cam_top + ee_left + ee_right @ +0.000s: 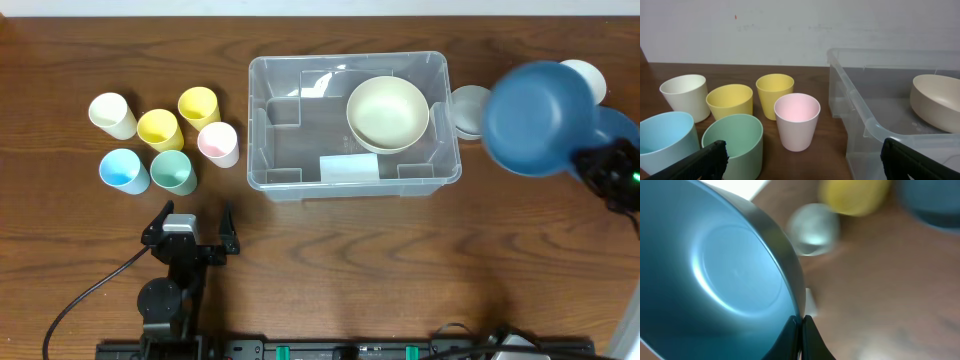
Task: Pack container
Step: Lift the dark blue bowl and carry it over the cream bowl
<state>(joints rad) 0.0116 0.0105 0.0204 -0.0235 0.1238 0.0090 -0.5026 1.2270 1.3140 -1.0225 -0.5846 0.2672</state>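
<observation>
The robot's right gripper needs to release the dark blue bowl inside the cream bowl [389, 110] in the clear plastic container.
The clear plastic container [300, 120] stands mid-table with a cream bowl [388, 113] in its right half; it also shows in the left wrist view [865, 120]. My right gripper [801, 325] is shut on the rim of a dark blue bowl [535, 118], held tilted in the air just right of the container; the bowl fills the right wrist view [715, 285]. My left gripper [190, 235] is open and empty at the front left, below several cups.
Several cups stand left of the container: cream [112, 115], two yellow [160, 128], pink [218, 144], light blue [124, 170], green [173, 171]. A grey bowl [470, 108], a white bowl [585, 78] and another blue bowl [618, 125] sit at the right.
</observation>
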